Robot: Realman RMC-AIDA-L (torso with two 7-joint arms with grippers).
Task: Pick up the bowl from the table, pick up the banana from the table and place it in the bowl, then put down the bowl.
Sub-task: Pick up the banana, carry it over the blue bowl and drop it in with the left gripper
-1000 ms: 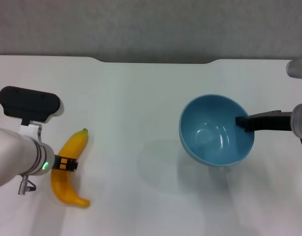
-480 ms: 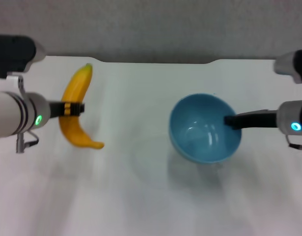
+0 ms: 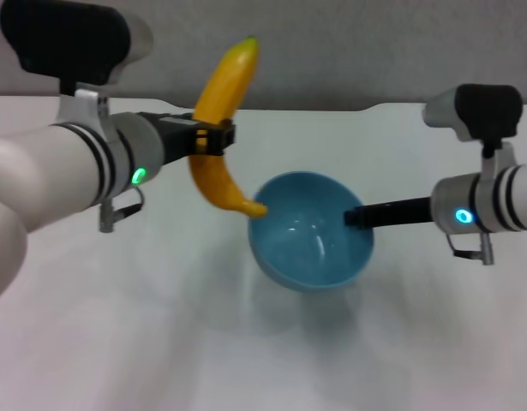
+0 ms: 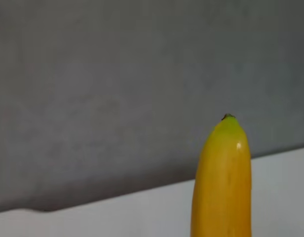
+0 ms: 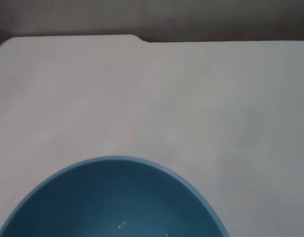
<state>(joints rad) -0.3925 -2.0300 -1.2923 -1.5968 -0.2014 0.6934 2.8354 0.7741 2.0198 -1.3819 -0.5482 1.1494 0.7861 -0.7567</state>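
My left gripper should release the banana inside the light-blue bowl [image 3: 297,203], with the banana's green tip leaning over the far rim of the bowl.
My left gripper [image 3: 213,139] is shut on the banana [image 3: 222,120] around its middle and holds it high above the white table [image 3: 160,325]. The banana stands nearly upright, its lower tip just over the left rim of the light-blue bowl [image 3: 310,233]. Its green-tipped upper end shows in the left wrist view [image 4: 223,182]. My right gripper [image 3: 353,218] is shut on the bowl's right rim and holds it lifted over the table's middle. The bowl's empty inside shows in the right wrist view [image 5: 112,202].
The table's far edge has a shallow notch [image 3: 272,109] with a grey wall behind it. The bowl's shadow [image 3: 289,300] lies on the tabletop below it.
My left arm has lifted the banana off the table and carried it up and right to the bowl's rim. My right arm has moved the bowl left toward the middle.
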